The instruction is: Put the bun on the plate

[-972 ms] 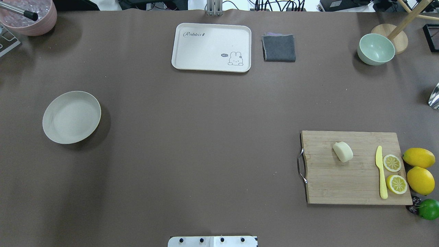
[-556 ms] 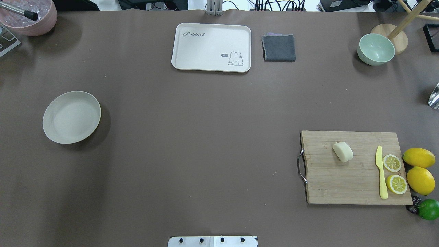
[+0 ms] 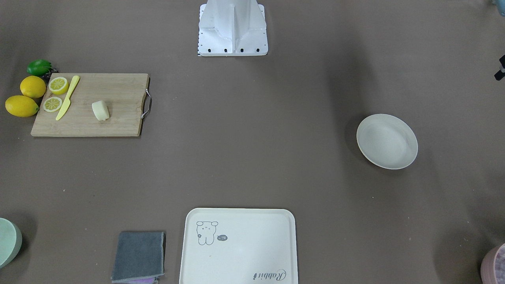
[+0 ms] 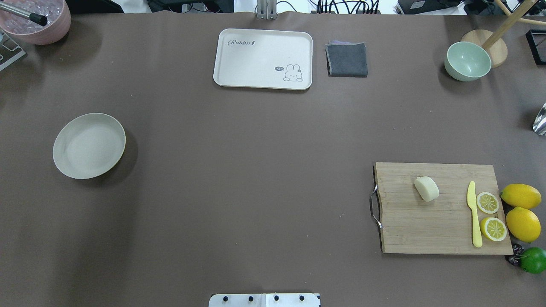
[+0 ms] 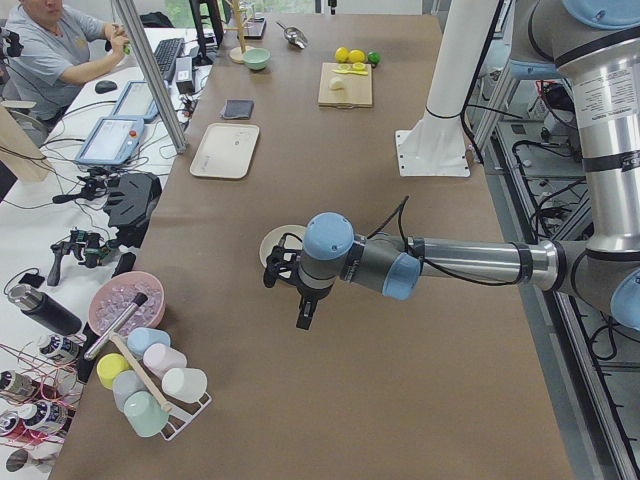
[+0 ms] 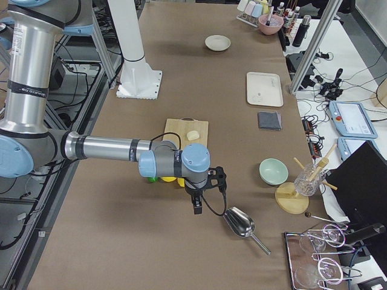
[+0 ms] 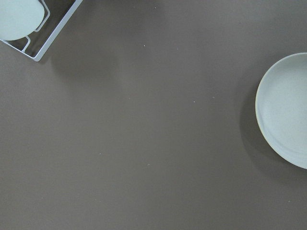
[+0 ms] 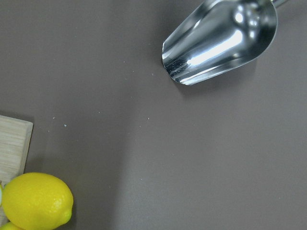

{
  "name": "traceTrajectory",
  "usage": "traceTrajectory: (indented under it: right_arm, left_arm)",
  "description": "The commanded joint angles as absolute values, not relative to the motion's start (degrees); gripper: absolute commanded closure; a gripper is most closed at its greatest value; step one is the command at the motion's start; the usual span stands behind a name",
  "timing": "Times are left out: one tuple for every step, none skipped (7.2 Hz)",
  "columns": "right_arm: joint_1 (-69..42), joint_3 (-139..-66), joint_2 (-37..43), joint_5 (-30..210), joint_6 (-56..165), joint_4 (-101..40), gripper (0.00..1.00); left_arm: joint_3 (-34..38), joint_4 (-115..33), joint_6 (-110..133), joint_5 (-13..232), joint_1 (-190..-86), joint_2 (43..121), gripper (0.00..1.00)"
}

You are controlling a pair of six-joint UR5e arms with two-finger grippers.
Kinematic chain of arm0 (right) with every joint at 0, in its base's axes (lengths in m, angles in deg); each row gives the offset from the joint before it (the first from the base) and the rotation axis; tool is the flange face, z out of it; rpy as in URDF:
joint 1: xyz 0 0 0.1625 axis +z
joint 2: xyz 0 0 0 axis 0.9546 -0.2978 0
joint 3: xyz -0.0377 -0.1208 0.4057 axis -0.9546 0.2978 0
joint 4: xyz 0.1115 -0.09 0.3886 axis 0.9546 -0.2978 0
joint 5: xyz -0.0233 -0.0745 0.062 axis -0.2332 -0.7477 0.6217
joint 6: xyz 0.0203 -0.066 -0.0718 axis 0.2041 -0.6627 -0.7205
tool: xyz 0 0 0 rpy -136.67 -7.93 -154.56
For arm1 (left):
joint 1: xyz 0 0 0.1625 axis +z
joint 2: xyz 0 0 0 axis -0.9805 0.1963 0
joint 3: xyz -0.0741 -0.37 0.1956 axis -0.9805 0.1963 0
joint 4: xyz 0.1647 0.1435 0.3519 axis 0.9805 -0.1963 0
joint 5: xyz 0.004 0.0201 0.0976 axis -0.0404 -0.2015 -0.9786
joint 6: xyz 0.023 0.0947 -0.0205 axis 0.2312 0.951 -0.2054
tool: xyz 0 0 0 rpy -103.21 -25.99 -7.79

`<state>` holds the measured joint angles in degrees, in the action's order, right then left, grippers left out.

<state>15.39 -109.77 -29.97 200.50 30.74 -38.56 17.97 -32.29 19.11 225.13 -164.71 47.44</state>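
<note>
Next, my left gripper grips the plate's rim (image 3: pixel 416 135) (image 7: pixel 260 125) on the side that faces away from the cutting board.
The bun (image 4: pixel 426 189), a pale cream rounded block, lies on the wooden cutting board (image 4: pixel 409 230) at the table's right; it also shows in the front view as the bun (image 3: pixel 100 110). The plate (image 4: pixel 89 145), round and off-white, sits empty far off at the left, and its edge fills the right of the left wrist view as the plate (image 7: pixel 285 110). My left gripper (image 5: pixel 303 318) hangs above the table near the plate. My right gripper (image 6: pixel 197 207) hovers beyond the board, beside the lemons. Both show only in side views, so I cannot tell their state.
On the board lie a yellow knife (image 4: pixel 473 213) and two lemon halves (image 4: pixel 487 202); whole lemons (image 4: pixel 520 196) and a lime (image 4: pixel 533 260) sit beside it. A tray (image 4: pixel 263 59), grey cloth (image 4: pixel 347 59) and green bowl (image 4: pixel 467 61) line the far edge. A metal scoop (image 8: pixel 220 40) lies near my right gripper.
</note>
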Motion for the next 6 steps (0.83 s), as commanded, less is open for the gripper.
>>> traceTrajectory:
  right_arm:
    - [15.22,-109.80,-29.81,200.50,30.74,-38.47,0.00]
    - [14.95,-110.06,-29.81,200.68,30.83,-38.47,0.00]
    - [14.69,-110.23,-29.81,201.11,30.83,-38.47,0.00]
    - [14.08,-110.24,-29.64,201.03,30.83,-38.47,0.00]
    - [13.64,-110.32,-29.55,201.12,30.92,-38.38,0.00]
    - [13.63,-110.50,-29.63,201.29,30.92,-37.69,0.00]
  left_arm:
    - [18.08,-32.35,19.09,225.17,-164.72,47.48,0.03]
    - [18.08,-32.35,19.09,225.17,-164.72,47.31,0.03]
    - [17.82,-32.17,19.09,225.08,-164.64,47.40,0.03]
    - [17.91,-32.26,19.09,225.17,-164.63,47.48,0.03]
    - [17.82,-32.26,19.17,224.99,-164.63,47.40,0.03]
    - [17.82,-32.26,19.09,225.08,-164.63,47.22,0.02]
